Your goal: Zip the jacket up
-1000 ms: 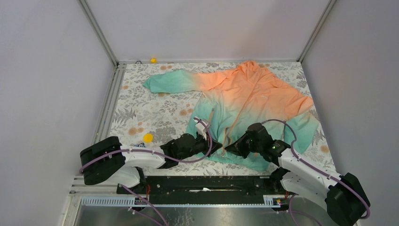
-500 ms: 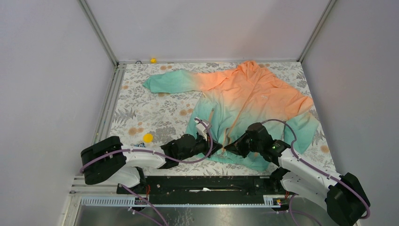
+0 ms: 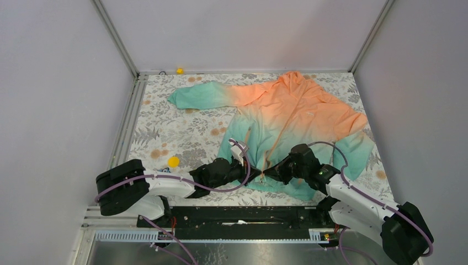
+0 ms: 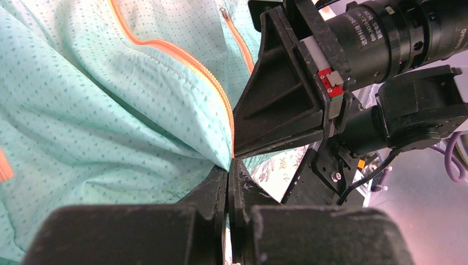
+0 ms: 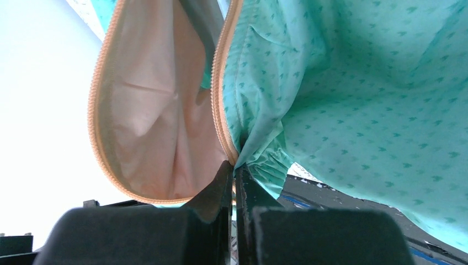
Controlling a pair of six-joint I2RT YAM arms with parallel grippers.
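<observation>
The orange zipper tape runs into the fingers of my left gripper, so that gripper should open and take the gathered teal hem (image 5: 271, 165) next to it, keeping the tape clear.
The jacket (image 3: 287, 118) lies spread on the table, orange at the hood and shoulders, teal at the hem, with its orange front zipper (image 3: 270, 149) running down the middle. Both grippers meet at the hem's bottom end of the zipper. My left gripper (image 3: 255, 174) is shut on the orange zipper tape beside the teal hem. My right gripper (image 3: 267, 174) is shut on the opposite front edge at the zipper tape (image 5: 234, 165). In the right wrist view the front hangs open, with zipper teeth (image 5: 218, 105) on both sides of a gap and pale lining (image 5: 160, 127) showing.
A yellow disc (image 3: 174, 162) lies on the floral tablecloth (image 3: 165, 127) just beyond the left arm. A small yellow object (image 3: 179, 70) sits at the back edge. The jacket's right sleeve (image 3: 198, 95) stretches toward the back left. Enclosure walls surround the table.
Both grippers have stayed almost still at the hem, keeping their hold on the jacket. The rest of the jacket has barely moved.
</observation>
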